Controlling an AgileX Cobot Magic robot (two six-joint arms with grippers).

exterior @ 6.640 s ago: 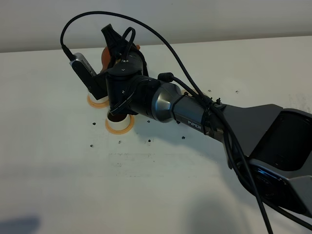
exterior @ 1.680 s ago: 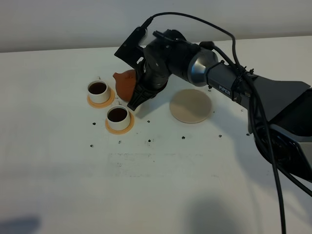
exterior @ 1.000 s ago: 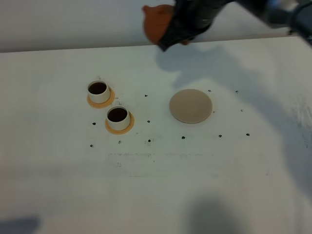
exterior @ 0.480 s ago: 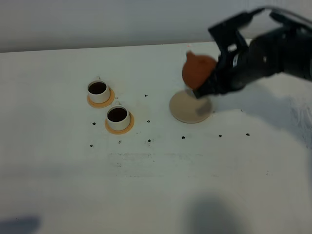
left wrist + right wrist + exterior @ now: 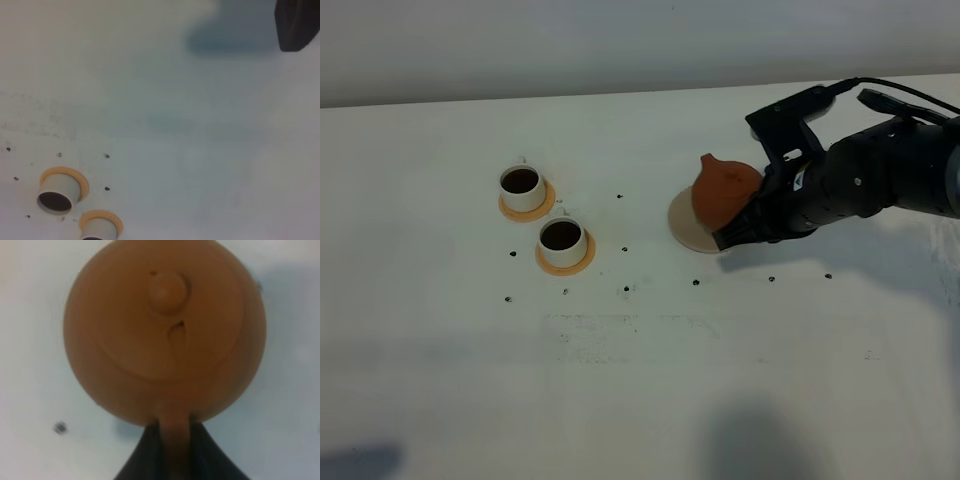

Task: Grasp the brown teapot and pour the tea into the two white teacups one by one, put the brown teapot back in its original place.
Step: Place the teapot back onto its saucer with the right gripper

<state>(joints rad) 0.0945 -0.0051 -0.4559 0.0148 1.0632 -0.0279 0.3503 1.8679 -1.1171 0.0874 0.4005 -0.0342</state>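
The robot's right gripper should set the brown teapot down on the middle of the cream saucer [image 5: 711, 215].
The brown teapot [image 5: 723, 189] sits upright on or just above the cream saucer [image 5: 682, 224]; whether they touch I cannot tell. My right gripper [image 5: 753, 212] is shut on the teapot's handle from the right. In the right wrist view the teapot [image 5: 165, 330] fills the frame, lid on, and the gripper [image 5: 174, 435] clamps the handle. The two white teacups [image 5: 523, 186] [image 5: 561, 238] stand on orange coasters at the left, both holding dark tea. The left wrist view shows them from afar [image 5: 57, 194] [image 5: 99, 231]. The left gripper shows only as a dark piece [image 5: 297, 25].
Small dark specks [image 5: 626, 290] dot the white table [image 5: 640, 380] around the cups and the saucer. The right arm [image 5: 890, 175] reaches in from the right edge. The table's back edge meets a pale wall.
My right gripper carried the teapot away from the cups, up and to the right, then lowered it over the saucer. Both cups stayed put, filled.
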